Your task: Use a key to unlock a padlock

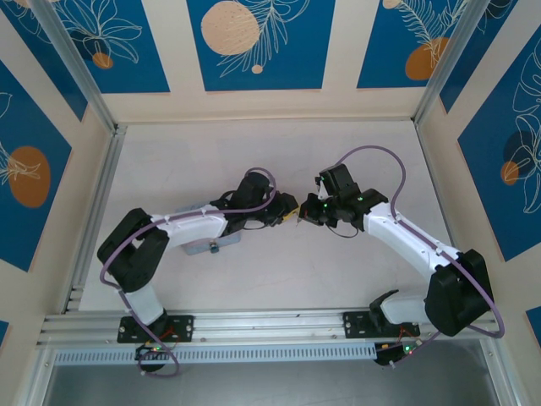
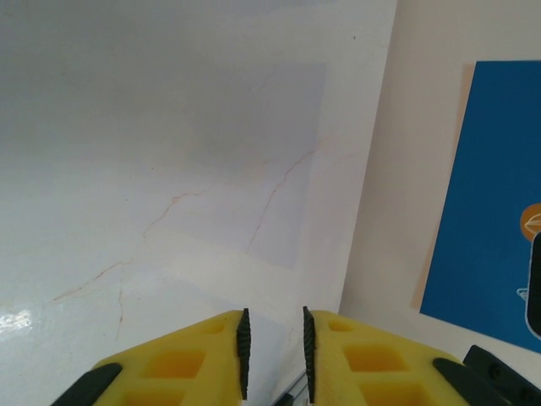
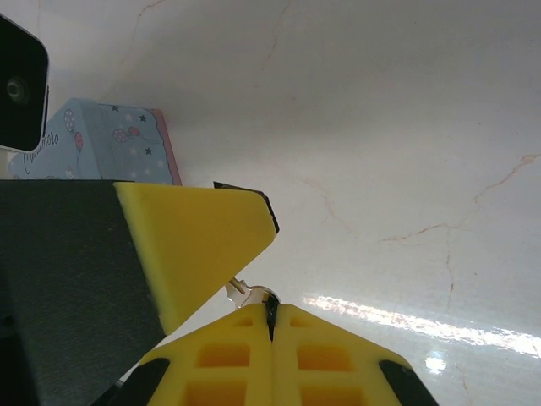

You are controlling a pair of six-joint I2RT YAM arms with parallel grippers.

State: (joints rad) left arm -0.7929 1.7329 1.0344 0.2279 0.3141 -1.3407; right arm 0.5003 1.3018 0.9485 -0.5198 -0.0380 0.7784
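Note:
The key lies at a slant across the fingertips of the right gripper, so the left gripper should hold the key's blade while the right gripper opens, turns and takes the key's head [image 3: 258, 295].
My right gripper [image 3: 271, 306] is shut on the key [image 3: 243, 292], a tiny metallic sliver poking out to the left of its yellow fingertips. The key's tip reaches under a yellow finger [image 3: 199, 241] of my left gripper, which hides what it meets. In the left wrist view my left gripper [image 2: 275, 315] holds its jaws a narrow gap apart. Low in that gap sits a small dark and grey piece, the key [image 2: 291, 397], mostly hidden. From above, the left gripper [image 1: 291, 209] and right gripper [image 1: 307, 211] meet tip to tip mid-table.
The light-blue tin [image 3: 101, 144] lies on the white table just behind the left gripper, and it peeks out from under the left forearm as a tin [image 1: 211, 246] in the top view. Patterned blue and cream walls [image 1: 254, 42] enclose the table.

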